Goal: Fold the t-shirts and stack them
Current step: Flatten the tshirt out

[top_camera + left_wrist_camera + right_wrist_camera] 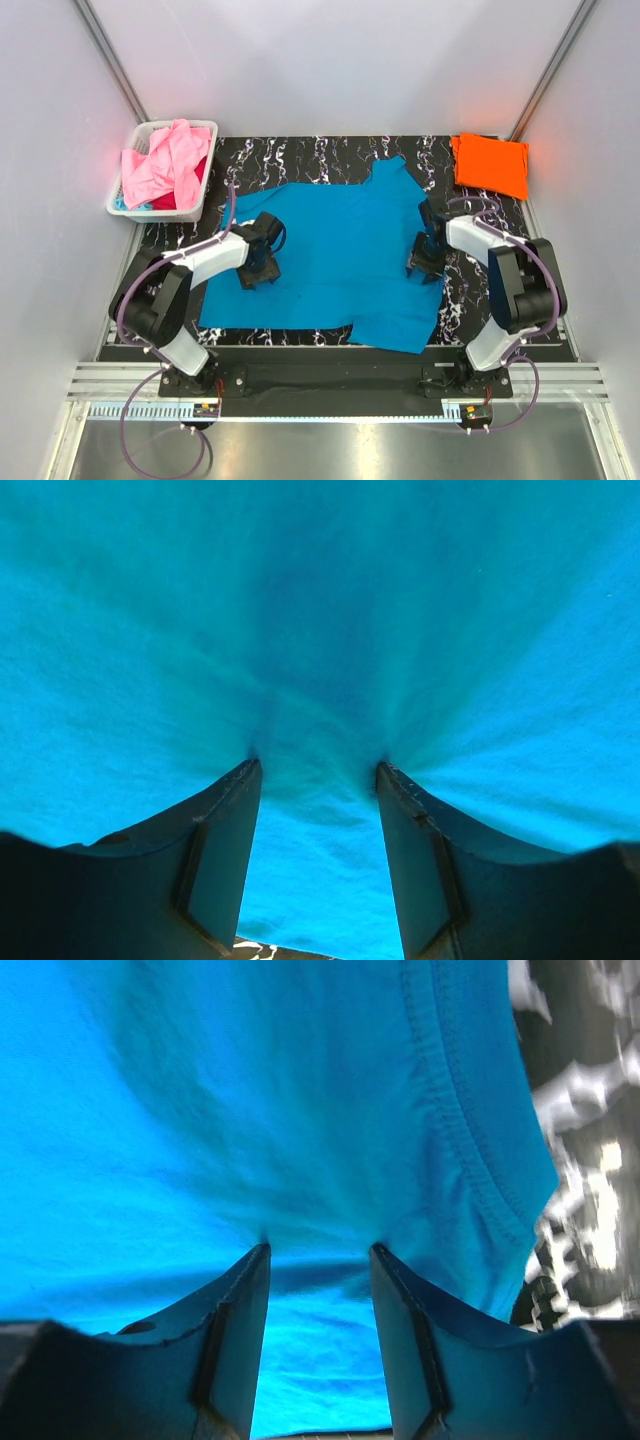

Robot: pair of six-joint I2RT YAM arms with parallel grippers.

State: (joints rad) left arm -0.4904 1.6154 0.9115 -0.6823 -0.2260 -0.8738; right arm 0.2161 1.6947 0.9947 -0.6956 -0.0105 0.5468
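Observation:
The teal-blue t-shirt's back corner (239, 207) nearest the white basket is the next place to grip. My left gripper needs to go there and close on it.
A bright teal-blue t-shirt (330, 250) lies spread flat on the black marbled mat, a sleeve pointing to the back. My left gripper (258, 275) stands on its left part and my right gripper (424, 268) on its right part, near the shirt's edge. In the left wrist view the left gripper (318, 765) is open, tips pressed into the cloth (320, 630), which puckers between them. The right gripper (320, 1248) is open too, tips down on the cloth beside a stitched hem (450, 1110). A folded orange t-shirt (490, 165) lies at the back right. Pink (165, 160) and red (190, 190) t-shirts fill the basket.
The white lattice basket (120, 205) stands at the back left corner, on the mat. The black marbled mat (300, 155) shows around the shirt, with bare strips at the back and at the right (455, 295). Grey walls close in on three sides.

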